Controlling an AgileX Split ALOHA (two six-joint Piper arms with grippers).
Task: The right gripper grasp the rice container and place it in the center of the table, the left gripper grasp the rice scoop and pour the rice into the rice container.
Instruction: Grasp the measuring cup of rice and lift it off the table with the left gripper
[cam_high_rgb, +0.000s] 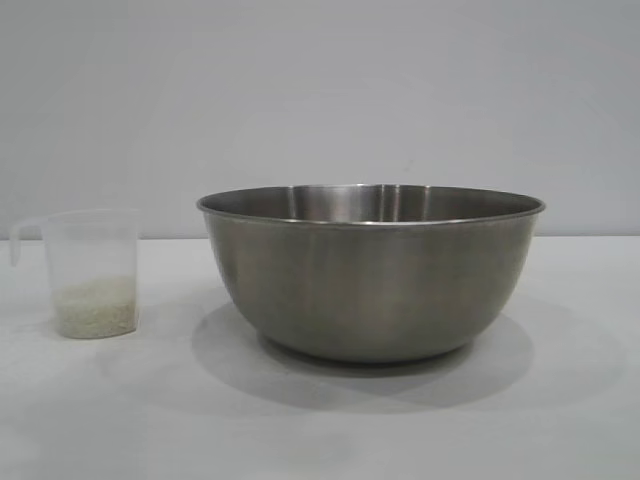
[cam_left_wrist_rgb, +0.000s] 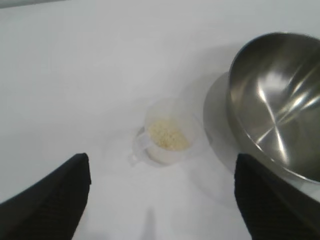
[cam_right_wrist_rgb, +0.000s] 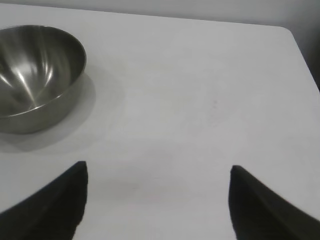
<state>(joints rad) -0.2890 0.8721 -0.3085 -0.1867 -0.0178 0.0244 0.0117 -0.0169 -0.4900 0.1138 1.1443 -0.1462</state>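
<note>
The robot's left gripper needs to close on the outer end of the rice scoop's handle (cam_high_rgb: 15, 240) (cam_left_wrist_rgb: 136, 150), the part of the handle that points away from the rice container.
The rice container (cam_high_rgb: 370, 275), a big steel bowl, stands upright on the white table (cam_high_rgb: 320, 430), a little right of middle in the exterior view. Left of it stands the rice scoop (cam_high_rgb: 90, 270), a clear cup holding a low layer of rice (cam_high_rgb: 95, 308). Neither arm shows in the exterior view. My left gripper (cam_left_wrist_rgb: 161, 162) hangs open above the table, with the rice scoop (cam_left_wrist_rgb: 167, 132) ahead of it and the rice container (cam_left_wrist_rgb: 280, 105) off to one side. Open too, my right gripper (cam_right_wrist_rgb: 158, 170) is over bare table, well apart from the rice container (cam_right_wrist_rgb: 35, 70).
A plain grey wall (cam_high_rgb: 320, 90) stands behind the table. The table's far edge and corner (cam_right_wrist_rgb: 287, 30) show in the right wrist view, with bare tabletop between bowl and corner.
</note>
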